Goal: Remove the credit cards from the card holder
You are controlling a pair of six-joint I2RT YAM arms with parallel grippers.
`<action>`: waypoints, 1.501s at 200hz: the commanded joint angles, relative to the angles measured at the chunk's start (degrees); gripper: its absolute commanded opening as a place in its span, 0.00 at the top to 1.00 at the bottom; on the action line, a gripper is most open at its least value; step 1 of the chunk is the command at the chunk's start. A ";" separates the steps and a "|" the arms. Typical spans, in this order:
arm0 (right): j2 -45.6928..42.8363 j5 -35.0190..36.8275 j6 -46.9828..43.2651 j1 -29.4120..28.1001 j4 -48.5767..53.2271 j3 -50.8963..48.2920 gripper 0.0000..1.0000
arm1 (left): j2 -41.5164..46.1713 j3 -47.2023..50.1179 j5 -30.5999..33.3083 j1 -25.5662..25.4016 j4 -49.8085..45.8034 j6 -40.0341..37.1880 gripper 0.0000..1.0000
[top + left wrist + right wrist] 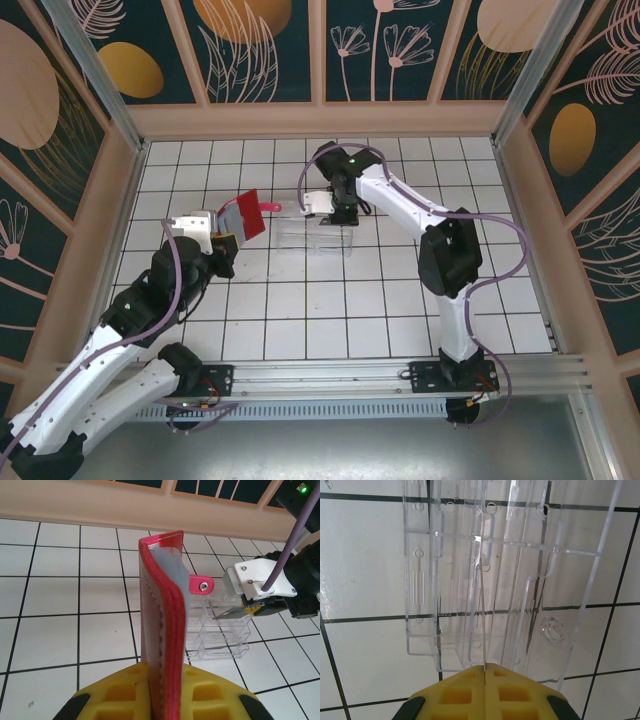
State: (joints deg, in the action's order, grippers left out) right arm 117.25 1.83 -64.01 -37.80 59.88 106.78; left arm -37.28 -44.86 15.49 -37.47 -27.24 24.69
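Next, I release the thin credit card, now held over the clear tray, with my right gripper, upright in the middle slot of the clear plastic tray (337,223) (487,630).
The red card holder (245,215) stands upright above the tiles, and my left gripper (222,240) is shut on its lower edge. In the left wrist view the card holder (162,630) rises from between the yellow pads (215,695), its snap tab (201,585) sticking out to the right. My right gripper (333,213) is shut on a thin credit card (483,605), seen edge-on between its pads (465,690) over the clear tray (455,580). From the left wrist view that card (227,613) looks greyish and points down into the tray (220,640).
The clear plastic tray (318,235) lies on the white tiled table just right of the card holder. Wooden walls (320,120) close in the back and both sides. Bare tiles stretch across the front and the right.
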 commanded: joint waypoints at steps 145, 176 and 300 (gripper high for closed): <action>2.11 0.01 1.23 0.10 2.07 3.76 1.00 | 0.99 0.41 0.86 0.38 0.40 0.27 0.97; 2.56 0.39 1.23 0.07 2.00 2.26 1.00 | 1.06 0.47 0.86 0.36 0.18 0.20 0.97; 4.13 3.79 0.84 -0.30 -0.97 3.81 0.73 | 0.65 -0.31 1.65 0.36 -0.06 -0.52 0.97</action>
State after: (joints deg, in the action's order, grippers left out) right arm 120.55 3.68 -62.83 -37.93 59.35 109.01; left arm -36.69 -44.66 15.73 -37.47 -27.75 24.64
